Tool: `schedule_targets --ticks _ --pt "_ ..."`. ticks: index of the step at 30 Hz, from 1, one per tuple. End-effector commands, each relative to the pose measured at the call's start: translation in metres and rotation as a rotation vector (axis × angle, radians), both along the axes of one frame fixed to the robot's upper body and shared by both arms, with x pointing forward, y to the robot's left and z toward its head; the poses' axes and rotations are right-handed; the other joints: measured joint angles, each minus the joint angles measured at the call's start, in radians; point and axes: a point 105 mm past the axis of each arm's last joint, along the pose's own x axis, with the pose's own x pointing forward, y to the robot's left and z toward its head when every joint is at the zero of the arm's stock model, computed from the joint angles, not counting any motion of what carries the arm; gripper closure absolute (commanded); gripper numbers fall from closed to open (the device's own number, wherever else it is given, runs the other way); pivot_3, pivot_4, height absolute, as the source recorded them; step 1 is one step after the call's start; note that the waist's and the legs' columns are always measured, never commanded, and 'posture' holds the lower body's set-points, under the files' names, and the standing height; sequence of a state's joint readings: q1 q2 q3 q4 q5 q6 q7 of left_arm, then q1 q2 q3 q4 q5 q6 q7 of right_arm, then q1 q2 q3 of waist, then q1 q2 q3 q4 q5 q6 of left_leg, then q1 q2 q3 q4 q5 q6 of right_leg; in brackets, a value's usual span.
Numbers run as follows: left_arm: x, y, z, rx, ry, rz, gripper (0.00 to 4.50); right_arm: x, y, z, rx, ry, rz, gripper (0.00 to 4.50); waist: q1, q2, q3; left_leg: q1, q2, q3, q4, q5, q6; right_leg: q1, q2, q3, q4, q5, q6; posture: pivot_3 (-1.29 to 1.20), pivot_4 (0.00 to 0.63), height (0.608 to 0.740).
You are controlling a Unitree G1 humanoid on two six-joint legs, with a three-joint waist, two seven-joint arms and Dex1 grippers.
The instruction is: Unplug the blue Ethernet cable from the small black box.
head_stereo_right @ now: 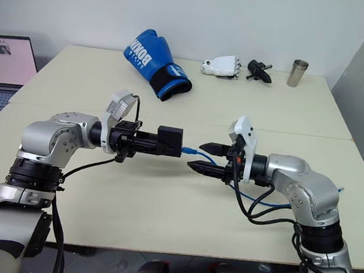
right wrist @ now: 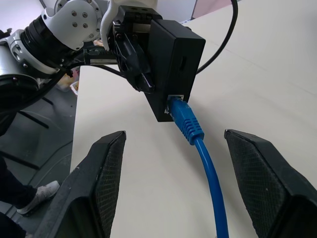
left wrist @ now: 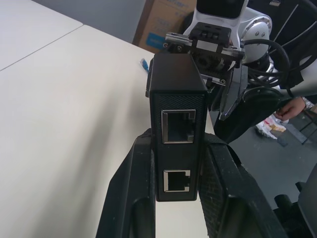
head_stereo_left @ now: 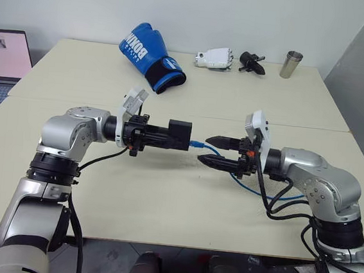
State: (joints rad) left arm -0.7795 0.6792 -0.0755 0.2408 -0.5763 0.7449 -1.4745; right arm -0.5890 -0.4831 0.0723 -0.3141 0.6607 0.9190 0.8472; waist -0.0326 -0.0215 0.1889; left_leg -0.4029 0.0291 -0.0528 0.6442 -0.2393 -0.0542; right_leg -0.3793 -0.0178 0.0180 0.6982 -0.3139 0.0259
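The robot's right gripper has its open fingers on either side of the thin blue cable behind its plug, so it should move forward and pinch the plug [right wrist: 185, 119] close to the box.
My left gripper [head_stereo_left: 168, 137] is shut on the small black box [head_stereo_left: 180, 134] and holds it level above the table's middle. In the left wrist view the box [left wrist: 176, 94] stands between both fingers [left wrist: 132, 193] and turns two empty ports to the camera. The blue Ethernet cable [right wrist: 186, 120] is plugged into the box's [right wrist: 174, 54] far side. From there it runs back between the spread fingers of my right gripper [head_stereo_left: 214, 152], which is open and touches nothing. The cable's slack [head_stereo_left: 286, 197] lies on the table by my right arm.
At the table's far side lie a blue boxing glove [head_stereo_left: 152, 56], a white robot hand [head_stereo_left: 215, 58], a black claw gadget [head_stereo_left: 251, 62] and a metal cup [head_stereo_left: 291, 64]. A laptop [head_stereo_left: 2, 61] stands off the left edge. A person's hand [left wrist: 292, 106] shows beyond the table.
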Motion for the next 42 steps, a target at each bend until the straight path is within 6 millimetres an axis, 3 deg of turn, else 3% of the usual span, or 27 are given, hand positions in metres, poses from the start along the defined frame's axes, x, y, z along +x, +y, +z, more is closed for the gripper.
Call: schedule_targets --ticks 1,15,42 --pt "-0.004 0.002 0.019 -0.027 -0.05 -0.016 3.72 0.001 0.001 0.014 0.042 -0.022 0.028 1.14 0.0 0.0 0.0 0.0 0.0 0.0 0.0 0.0 0.0 0.0 0.0 0.0 0.0 0.0 0.0 0.0 0.15 0.74" --pt "-0.009 0.003 0.021 -0.06 0.004 -0.033 3.72 -0.002 0.016 0.021 0.178 0.158 0.112 1.14 -0.001 0.0 0.0 0.0 0.0 0.0 0.0 0.0 0.0 -0.001 0.0 0.0 0.0 0.0 0.0 0.0 0.15 0.74" --pt "-0.007 -0.001 0.021 -0.079 0.004 -0.025 3.72 0.013 0.016 0.013 0.19 0.207 0.051 1.14 0.0 0.0 0.0 -0.001 0.0 0.0 0.0 0.0 0.0 -0.001 0.0 0.0 0.0 0.0 0.0 0.0 0.15 0.74"
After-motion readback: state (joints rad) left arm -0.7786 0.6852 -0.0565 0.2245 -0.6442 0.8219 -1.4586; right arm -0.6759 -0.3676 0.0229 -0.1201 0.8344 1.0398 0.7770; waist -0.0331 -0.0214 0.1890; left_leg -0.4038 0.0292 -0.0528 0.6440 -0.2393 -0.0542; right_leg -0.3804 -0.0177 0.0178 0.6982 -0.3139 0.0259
